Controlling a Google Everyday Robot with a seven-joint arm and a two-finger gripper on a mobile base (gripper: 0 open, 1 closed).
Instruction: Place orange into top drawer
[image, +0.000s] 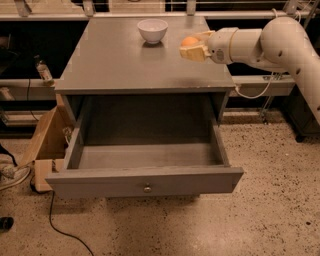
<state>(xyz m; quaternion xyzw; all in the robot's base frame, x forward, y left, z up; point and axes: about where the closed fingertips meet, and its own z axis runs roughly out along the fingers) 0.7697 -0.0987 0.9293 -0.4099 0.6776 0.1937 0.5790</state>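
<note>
The orange, now lifted above the cabinet top, will be released by my gripper on the middle of the top drawer's bare bottom (166, 145), behind the round metal knob.
The orange (189, 41) is a small round orange fruit held between the cream fingers of my gripper (192, 45), lifted a little above the right rear part of the grey cabinet top (125, 65). The white arm reaches in from the right. The top drawer (145, 181) is pulled fully out below, towards the camera; its inside (147, 155) is bare and its round metal knob (147, 189) sits at the centre of the front panel. The gripper and orange are above the cabinet top, behind the open drawer.
A white bowl (152, 30) stands at the back middle of the cabinet top, left of the gripper. An open cardboard box (42, 142) sits on the floor at the cabinet's left, with a black cable (60, 225) nearby. A small bottle (42, 70) stands on a shelf at far left.
</note>
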